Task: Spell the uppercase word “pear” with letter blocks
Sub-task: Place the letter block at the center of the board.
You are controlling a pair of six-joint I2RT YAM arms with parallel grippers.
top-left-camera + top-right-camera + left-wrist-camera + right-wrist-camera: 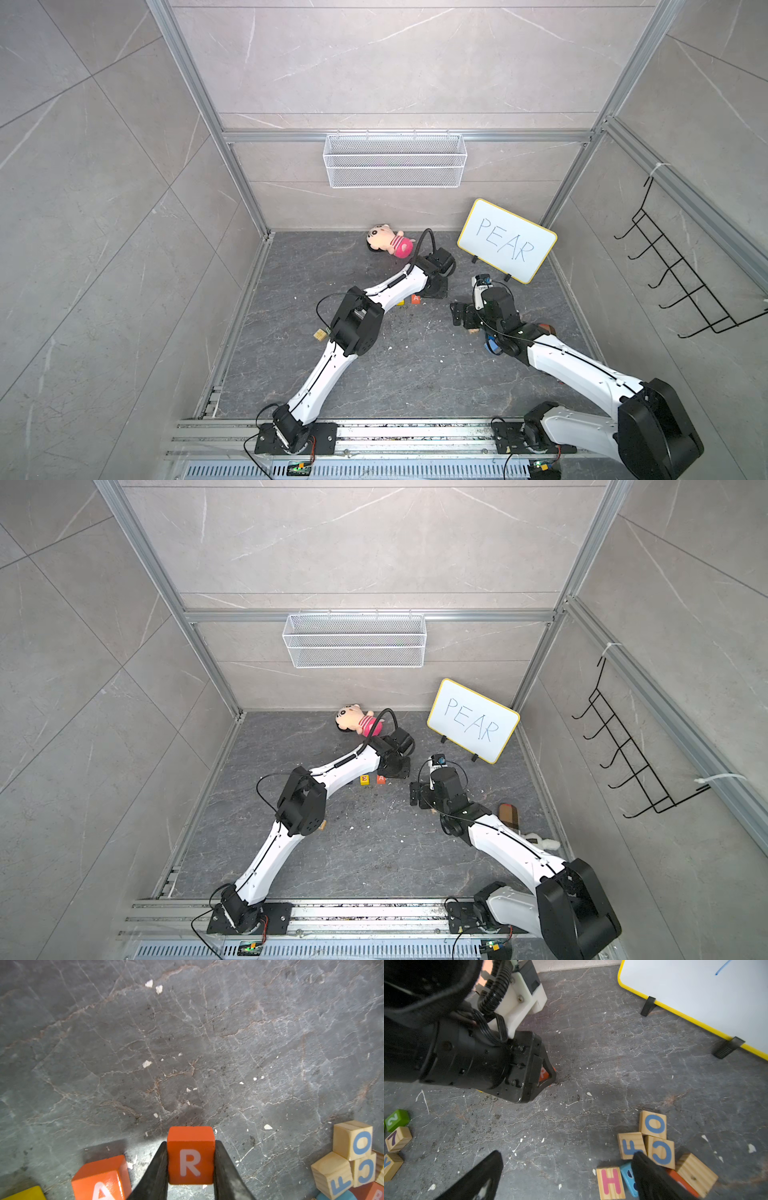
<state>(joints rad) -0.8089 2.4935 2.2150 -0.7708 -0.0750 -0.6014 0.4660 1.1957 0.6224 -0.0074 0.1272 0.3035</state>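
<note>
The robot's left gripper will release the red-orange R block on the floor (432, 297) (189, 1154) beside the orange A block, opposite the yellow block.
My left gripper (190, 1145) is shut on the red-orange R block (190, 1155), one black finger against each side. The block is down at the floor; I cannot tell whether it touches. Just beside it stands the orange A block (101, 1178), and past that a corner of the yellow block (25, 1193). In a top view the yellow E block (364, 779) and the A block (381, 779) sit in a row by the left gripper (395, 771). My right gripper (566, 1159) hangs open over bare floor, to the right of the row.
A whiteboard (507, 241) reading PEAR stands at the back right, and a plush doll (390, 243) lies at the back. Plain wood blocks O (653, 1124), F, C and H cluster by my right gripper. A green 2 block (397, 1120) lies apart.
</note>
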